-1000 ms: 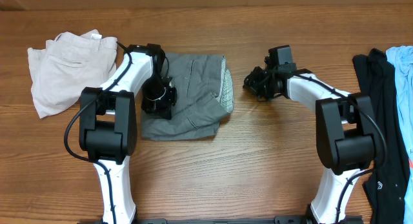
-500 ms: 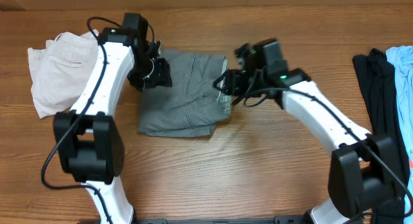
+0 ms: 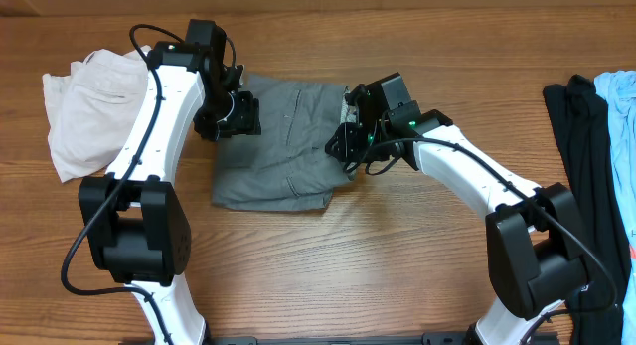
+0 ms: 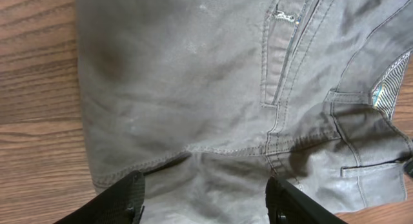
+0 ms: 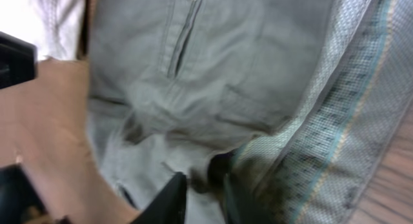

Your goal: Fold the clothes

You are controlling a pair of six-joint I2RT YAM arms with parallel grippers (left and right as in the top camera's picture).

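My right gripper pinches a bunched fold at the grey shorts' waistband's near corner, so it should take the waistband's outer edge (image 3: 349, 176) and pull it flat.
The clothes, a pair of grey shorts (image 3: 283, 151), lie folded on the wooden table between my two arms. My left gripper (image 3: 231, 116) hovers over their upper left part. In the left wrist view it (image 4: 205, 201) is open, its two black fingers (image 4: 122, 201) spread wide over the grey cloth (image 4: 193, 88) near the fly seam. My right gripper (image 3: 350, 144) is at the shorts' right edge by the waistband. In the right wrist view its jaws (image 5: 205, 185) stand narrow, with grey cloth seen between them but not pinched.
Cream-white shorts (image 3: 94, 101) lie crumpled at the far left, just beyond my left arm. A black garment (image 3: 586, 136) and a light-blue one (image 3: 621, 116) lie at the right edge. Bare wood runs along the front of the table.
The left arm swung up to the shorts' upper left and its gripper opened. The right arm moved left onto the shorts' right edge; its jaws opened, then narrowed on the waistband.
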